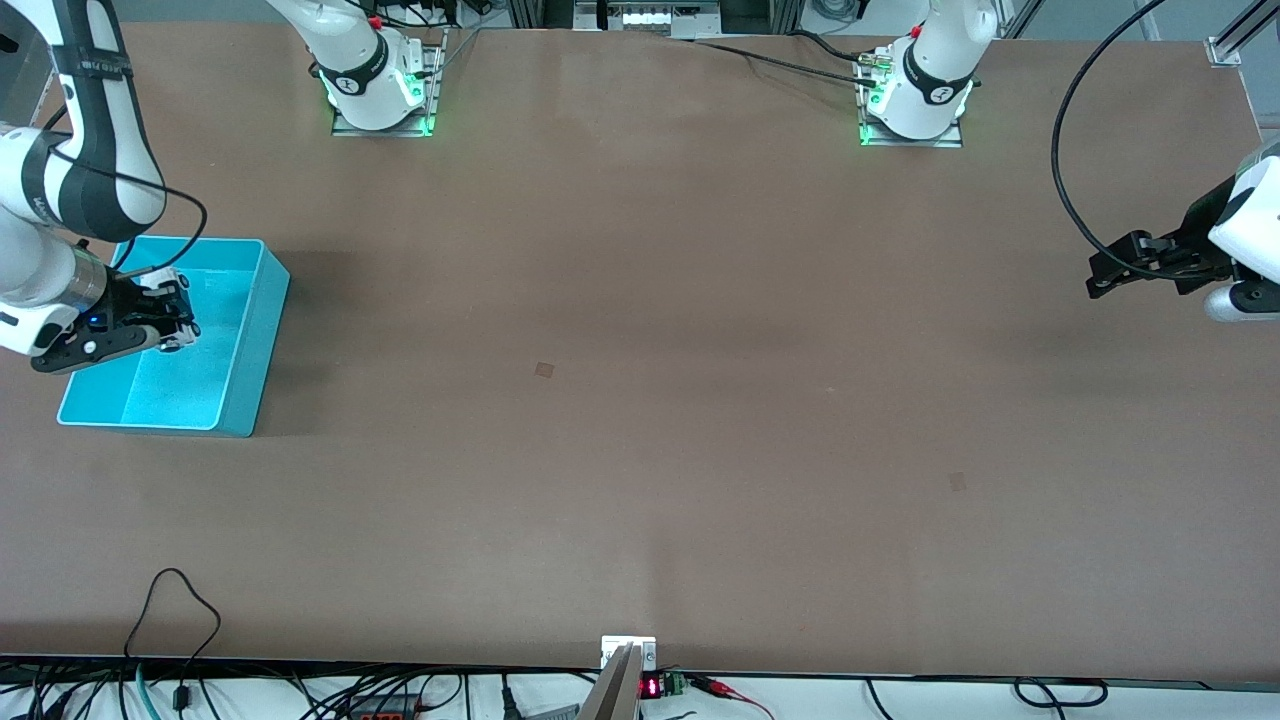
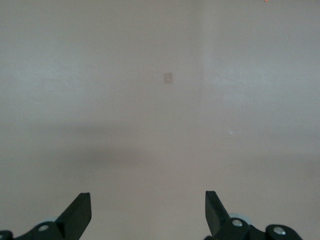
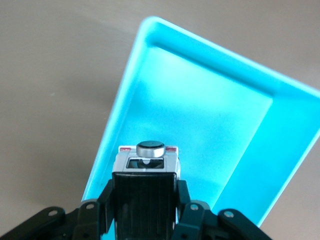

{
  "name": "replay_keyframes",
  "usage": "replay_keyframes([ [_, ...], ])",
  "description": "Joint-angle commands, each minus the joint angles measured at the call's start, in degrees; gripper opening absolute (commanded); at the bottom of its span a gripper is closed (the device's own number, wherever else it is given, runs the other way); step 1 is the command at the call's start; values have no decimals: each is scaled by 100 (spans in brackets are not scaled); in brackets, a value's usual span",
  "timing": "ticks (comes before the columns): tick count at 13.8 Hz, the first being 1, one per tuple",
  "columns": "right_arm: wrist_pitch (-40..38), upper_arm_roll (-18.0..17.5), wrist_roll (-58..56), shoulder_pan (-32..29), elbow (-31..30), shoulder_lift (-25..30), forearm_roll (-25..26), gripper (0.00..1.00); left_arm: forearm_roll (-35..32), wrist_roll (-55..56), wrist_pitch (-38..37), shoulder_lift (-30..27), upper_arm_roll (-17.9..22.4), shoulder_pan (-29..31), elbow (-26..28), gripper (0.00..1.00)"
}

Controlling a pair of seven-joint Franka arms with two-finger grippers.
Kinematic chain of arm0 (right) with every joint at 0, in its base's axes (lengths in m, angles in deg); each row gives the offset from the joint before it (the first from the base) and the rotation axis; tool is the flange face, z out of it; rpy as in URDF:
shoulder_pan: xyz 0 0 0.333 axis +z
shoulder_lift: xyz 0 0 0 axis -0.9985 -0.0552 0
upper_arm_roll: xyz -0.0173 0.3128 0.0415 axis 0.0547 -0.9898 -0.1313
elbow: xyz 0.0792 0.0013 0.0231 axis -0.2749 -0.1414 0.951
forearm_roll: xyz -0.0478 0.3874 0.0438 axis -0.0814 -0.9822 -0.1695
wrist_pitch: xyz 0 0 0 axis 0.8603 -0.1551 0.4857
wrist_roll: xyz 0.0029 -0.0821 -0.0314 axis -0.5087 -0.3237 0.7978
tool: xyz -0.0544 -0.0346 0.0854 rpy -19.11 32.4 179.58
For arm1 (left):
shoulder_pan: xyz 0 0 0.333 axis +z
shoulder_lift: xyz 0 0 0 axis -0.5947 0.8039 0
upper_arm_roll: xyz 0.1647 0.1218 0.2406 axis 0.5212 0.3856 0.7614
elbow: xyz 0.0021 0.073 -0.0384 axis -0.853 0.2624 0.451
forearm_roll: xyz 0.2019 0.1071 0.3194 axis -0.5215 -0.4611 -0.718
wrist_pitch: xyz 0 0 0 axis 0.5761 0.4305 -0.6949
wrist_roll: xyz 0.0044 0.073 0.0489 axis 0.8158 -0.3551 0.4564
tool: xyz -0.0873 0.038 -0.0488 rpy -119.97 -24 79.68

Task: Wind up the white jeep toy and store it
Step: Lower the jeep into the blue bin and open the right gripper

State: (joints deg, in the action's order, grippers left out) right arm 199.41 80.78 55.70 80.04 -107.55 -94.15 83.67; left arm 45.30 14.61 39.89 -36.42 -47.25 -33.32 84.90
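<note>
I will let go of the white jeep toy, which hangs over the turquoise bin now, with my right gripper on the middle of the turquoise bin's bottom (image 1: 205,330) (image 3: 172,173).
The white jeep toy (image 3: 145,187), with its black ribbed roof and a silver spare wheel at its end, sits between the fingers of my right gripper (image 3: 145,200), which is shut on it. That gripper (image 1: 170,315) hangs over the turquoise bin (image 1: 235,385) at the right arm's end of the table, and the toy (image 1: 160,288) shows only as a bit of white there. The bin's inside (image 3: 200,120) lies under the toy with nothing in it. My left gripper (image 1: 1105,275) waits open and holding nothing over the table's edge at the left arm's end; its fingertips (image 2: 80,212) stand wide apart above bare tabletop.
Both arm bases (image 1: 380,85) (image 1: 915,95) stand at the table's edge farthest from the front camera. A black cable (image 1: 1075,180) loops to the left arm. Small square marks (image 1: 544,369) (image 1: 957,481) sit on the brown tabletop. Cables (image 1: 180,640) trail along the edge nearest the front camera.
</note>
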Motion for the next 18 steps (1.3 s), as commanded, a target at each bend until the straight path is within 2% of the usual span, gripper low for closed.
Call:
replay_keyframes([
  [1, 278, 188, 737, 29, -17, -253, -43, 0, 127, -43, -79, -74, 27, -1, -7, 100],
  [5, 840, 469, 924, 29, -193, -666, -52, 0, 127, -43, -61, -74, 27, -9, -7, 100],
  [18, 992, 487, 1074, -59, -202, -1106, -78, 0, 136, -43, -26, -65, 18, -10, -42, 100],
])
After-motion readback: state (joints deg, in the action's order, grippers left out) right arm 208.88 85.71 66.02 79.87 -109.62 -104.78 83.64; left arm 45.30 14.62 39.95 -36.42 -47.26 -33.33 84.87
